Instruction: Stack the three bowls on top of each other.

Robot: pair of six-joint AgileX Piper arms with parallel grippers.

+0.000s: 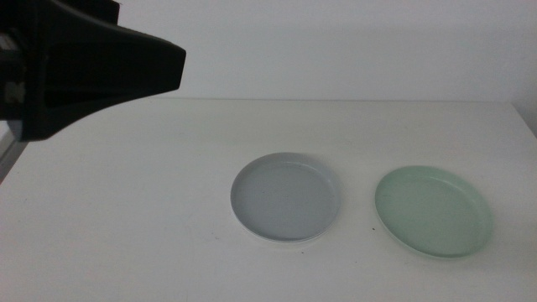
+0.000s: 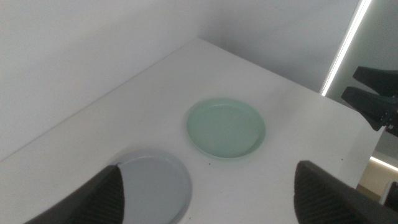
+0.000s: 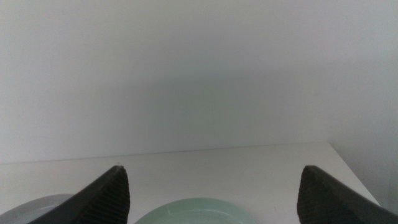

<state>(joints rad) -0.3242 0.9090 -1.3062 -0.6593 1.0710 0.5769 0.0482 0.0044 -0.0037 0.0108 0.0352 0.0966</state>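
My right gripper goes to the mint green plate next and closes on its rim (image 1: 490,220), on the side farthest from the grey plate.
A grey plate (image 1: 285,198) lies on the white table (image 1: 126,210) near the middle. A thin white rim (image 1: 289,241) shows under its near edge, which looks like the white plate beneath it. To its right lies the mint green plate (image 1: 432,210), apart from the grey one. My left arm (image 1: 84,67) hangs high over the table's left side, and its gripper (image 2: 209,168) is open and holds nothing, to the left of the grey plate (image 2: 152,186) and the green plate (image 2: 226,127). My right gripper (image 3: 214,168) is open and empty, held back from the green plate (image 3: 193,211); the grey plate (image 3: 43,208) is beside it.
A white wall stands behind the table's far edge. In the left wrist view the right arm's dark gripper (image 2: 376,93) waits beyond the table's right edge, next to a bright light strip (image 2: 345,46).
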